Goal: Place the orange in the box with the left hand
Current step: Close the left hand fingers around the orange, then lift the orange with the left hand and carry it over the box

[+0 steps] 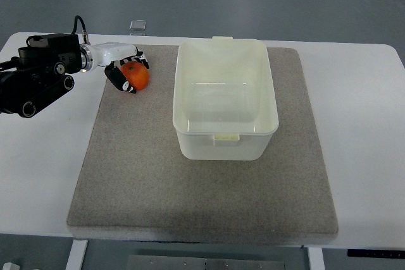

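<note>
Next, my left gripper should carry the orange over to the pale box and let go of it above the box's bottom (239, 110), so that it drops in and comes to rest near the side of the box that has the yellow tab.
An orange (135, 75) sits at the far left of the grey mat (202, 181). My left hand (126, 73) comes in from the left edge and its black-tipped fingers (118, 79) curl around the orange. A pale, empty plastic box (225, 98) stands on the mat just right of the orange, with its rim about a hand's width away. The right arm does not show.
The mat lies on a white table (364, 124). A small clear object (138, 26) lies near the table's far edge behind the hand. The black arm body (35, 74) covers only the far part of the table's left side.
</note>
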Robot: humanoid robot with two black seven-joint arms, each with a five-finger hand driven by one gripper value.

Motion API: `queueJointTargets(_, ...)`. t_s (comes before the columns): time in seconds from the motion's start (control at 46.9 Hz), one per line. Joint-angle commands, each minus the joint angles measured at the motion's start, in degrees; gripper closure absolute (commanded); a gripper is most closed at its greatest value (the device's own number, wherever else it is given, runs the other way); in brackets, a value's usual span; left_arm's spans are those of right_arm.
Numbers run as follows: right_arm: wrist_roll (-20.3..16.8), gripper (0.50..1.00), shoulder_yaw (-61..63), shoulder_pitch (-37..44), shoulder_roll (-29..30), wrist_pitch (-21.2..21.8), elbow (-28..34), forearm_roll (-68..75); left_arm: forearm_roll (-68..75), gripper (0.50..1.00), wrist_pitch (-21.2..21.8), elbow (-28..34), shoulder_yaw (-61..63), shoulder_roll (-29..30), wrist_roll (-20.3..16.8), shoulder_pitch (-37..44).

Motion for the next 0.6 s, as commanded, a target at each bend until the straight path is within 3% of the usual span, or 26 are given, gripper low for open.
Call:
queueJointTargets(0.0,0.0,0.568,0.0,0.0,0.0,0.0,0.0,0.0,0.1,0.966,0.0,0.2,0.0,0.0,0.0,-0.1)
queueJointTargets(0.043,0.0,0.568,0.0,0.0,0.0,0.0,0.0,0.0,0.1,1.000,0.0,0.2,0.0,0.0,0.0,-0.2)
queueJointTargets(0.235,0.0,0.568,0.0,0.0,0.0,0.0,0.0,0.0,-0.4,1.000,-0.8,-2.4,-0.1,1.1,0.0,-4.1)
queueJointTargets(0.405,0.0,0.568,0.0,0.0,0.0,0.0,0.0,0.0,-0.9,1.000,-1.3,-7.9,-0.8,7.2,-1.0,-7.7)
queueJointTargets(0.576,0.0,0.568,0.0,0.0,0.0,0.0,0.0,0.0,-1.3,1.000,-6.1,-12.2,-2.0,7.6,-3.8,-10.8)
